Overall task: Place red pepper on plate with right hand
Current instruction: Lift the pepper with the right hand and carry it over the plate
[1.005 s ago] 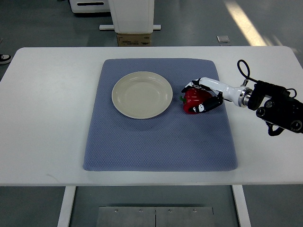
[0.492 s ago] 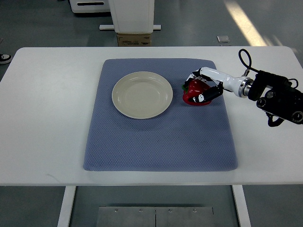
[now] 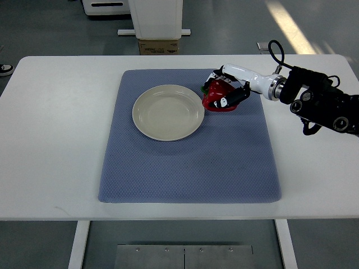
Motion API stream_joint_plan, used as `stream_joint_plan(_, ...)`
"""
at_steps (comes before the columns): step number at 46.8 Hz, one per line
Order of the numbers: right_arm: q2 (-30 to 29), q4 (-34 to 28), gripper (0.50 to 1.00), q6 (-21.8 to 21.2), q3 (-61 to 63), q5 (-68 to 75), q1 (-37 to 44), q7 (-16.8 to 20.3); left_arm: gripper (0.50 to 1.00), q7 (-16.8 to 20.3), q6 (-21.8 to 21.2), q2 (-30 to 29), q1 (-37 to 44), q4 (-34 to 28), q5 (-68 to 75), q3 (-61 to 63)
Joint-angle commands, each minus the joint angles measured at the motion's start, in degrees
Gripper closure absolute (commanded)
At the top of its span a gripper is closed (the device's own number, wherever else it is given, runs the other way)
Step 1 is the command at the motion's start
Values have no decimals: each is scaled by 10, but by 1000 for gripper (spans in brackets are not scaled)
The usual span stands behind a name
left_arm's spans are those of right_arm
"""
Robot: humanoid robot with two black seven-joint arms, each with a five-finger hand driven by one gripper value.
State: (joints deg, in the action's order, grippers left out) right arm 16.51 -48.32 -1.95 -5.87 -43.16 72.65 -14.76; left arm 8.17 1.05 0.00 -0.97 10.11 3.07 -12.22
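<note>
The red pepper, now just above the blue mat, will be let go by my right gripper near the middle of the cream plate [image 3: 178, 109] on the blue mat.
The red pepper [image 3: 216, 96] is held in my right hand [image 3: 224, 91], whose white and black fingers are curled around it. The hand holds the pepper just above the blue mat, right beside the right rim of the plate. The cream plate [image 3: 168, 112] lies on the mat's upper left part and holds nothing. My right arm [image 3: 320, 103] comes in from the right edge. The left arm does not show.
The blue mat [image 3: 190, 162] covers the middle of the white table [image 3: 56, 140]. A cardboard box [image 3: 159, 47] and a white machine base stand on the floor beyond the table's far edge.
My right hand has lifted the red pepper and carried it up and to the left, from the mat's right part to the plate's right rim.
</note>
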Motion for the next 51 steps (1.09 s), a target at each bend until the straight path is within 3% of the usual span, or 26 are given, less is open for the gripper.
stream_joint_plan(1, -13, 1, 1000, 0, 0, 4, 6, 9, 500, 0, 0, 0, 0, 0, 0, 0)
stream_joint_plan(30, -163, 72, 1000, 13, 0, 30, 26, 55, 500, 0, 0, 0, 0, 0, 0, 0)
stream_joint_plan(51, -165, 107, 1000, 32, 1, 53, -5, 71, 500, 0, 0, 0, 0, 0, 0, 0)
